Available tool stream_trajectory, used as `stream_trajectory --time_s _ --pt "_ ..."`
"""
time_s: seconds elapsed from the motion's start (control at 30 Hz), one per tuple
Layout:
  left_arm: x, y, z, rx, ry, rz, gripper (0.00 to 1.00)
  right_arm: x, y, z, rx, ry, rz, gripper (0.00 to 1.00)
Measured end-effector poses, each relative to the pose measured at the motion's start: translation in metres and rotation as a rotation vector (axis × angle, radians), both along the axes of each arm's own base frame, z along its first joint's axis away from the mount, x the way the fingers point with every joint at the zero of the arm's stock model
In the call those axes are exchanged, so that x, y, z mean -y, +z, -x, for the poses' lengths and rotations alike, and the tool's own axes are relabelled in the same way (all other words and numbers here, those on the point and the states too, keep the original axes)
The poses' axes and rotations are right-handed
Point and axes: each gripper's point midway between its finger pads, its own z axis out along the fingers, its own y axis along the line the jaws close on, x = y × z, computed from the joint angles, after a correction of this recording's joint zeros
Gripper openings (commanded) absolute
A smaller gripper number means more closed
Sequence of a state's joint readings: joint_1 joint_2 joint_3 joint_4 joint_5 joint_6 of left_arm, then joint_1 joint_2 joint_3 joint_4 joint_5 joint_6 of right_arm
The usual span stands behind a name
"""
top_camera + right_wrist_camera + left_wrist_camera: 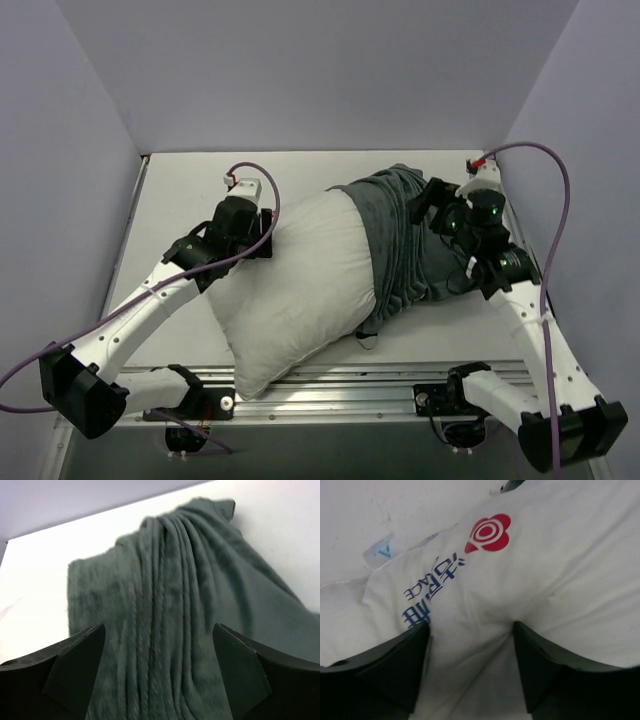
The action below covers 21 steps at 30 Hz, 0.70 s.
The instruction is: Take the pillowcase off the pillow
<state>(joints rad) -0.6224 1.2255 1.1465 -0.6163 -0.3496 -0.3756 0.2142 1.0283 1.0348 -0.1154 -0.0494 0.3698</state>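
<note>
I can see my left gripper is at the pillow's printed edge, far from the bunched pillowcase, so I need to use it to take the pillow (346,312) beside the pillowcase's near corner and pull.
The white pillow (300,290) lies slantwise across the table, its left part bare. In the left wrist view the pillow (560,570) bears a red flower mark and blue print. The grey-green pillowcase (405,245) is bunched in folds over the pillow's right end; no stripes show. My left gripper (268,235) rests against the pillow's upper left edge. Its jaws stand apart, and the left gripper (470,630) has wrinkled white fabric lying loose between them. My right gripper (422,205) hovers at the pillowcase's far right side. The right gripper (159,630) is wide open over the gathered folds of the pillowcase (175,590).
Pale walls close the table (180,200) in at the back and on both sides. A metal rail (350,385) runs along the near edge, touching the pillow's lower corner. Purple cables (560,190) loop from both arms. A small label (380,552) sticks out at the pillow's seam.
</note>
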Motion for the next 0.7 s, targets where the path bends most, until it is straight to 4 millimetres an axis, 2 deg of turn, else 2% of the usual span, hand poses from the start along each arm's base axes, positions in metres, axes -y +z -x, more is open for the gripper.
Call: stream_trajectory --time_s 0.1,0.2,0.3,0.37,0.43,0.5,0.63,0.7 --pt "0.007 0.018 -0.005 0.075 -0.052 0.016 0.99 0.005 -0.022 0.025 -0.022 -0.012 -0.016 0.85" --pt "0.019 0.045 0.006 0.163 -0.153 0.022 0.94 0.007 -0.059 0.042 -0.089 -0.015 -0.029 0.85" --pt "0.042 0.069 0.033 0.251 -0.298 0.025 0.94 0.002 -0.102 0.056 -0.182 0.004 -0.051 0.84" --pt "0.061 0.074 0.055 0.282 -0.4 0.028 0.94 -0.004 -0.123 0.061 -0.231 0.024 -0.072 0.84" --pt "0.081 0.067 0.075 0.281 -0.488 0.028 0.94 -0.008 -0.131 0.059 -0.245 0.037 -0.086 0.84" --pt "0.095 0.044 0.085 0.239 -0.533 0.016 0.94 -0.013 -0.134 0.052 -0.246 0.051 -0.092 0.84" --pt "0.097 -0.019 0.071 0.135 -0.46 -0.069 0.94 -0.025 -0.138 0.03 -0.245 0.077 -0.098 0.83" --pt "0.094 -0.034 0.055 0.109 -0.392 -0.078 0.94 -0.034 -0.137 0.014 -0.23 0.094 -0.106 0.83"
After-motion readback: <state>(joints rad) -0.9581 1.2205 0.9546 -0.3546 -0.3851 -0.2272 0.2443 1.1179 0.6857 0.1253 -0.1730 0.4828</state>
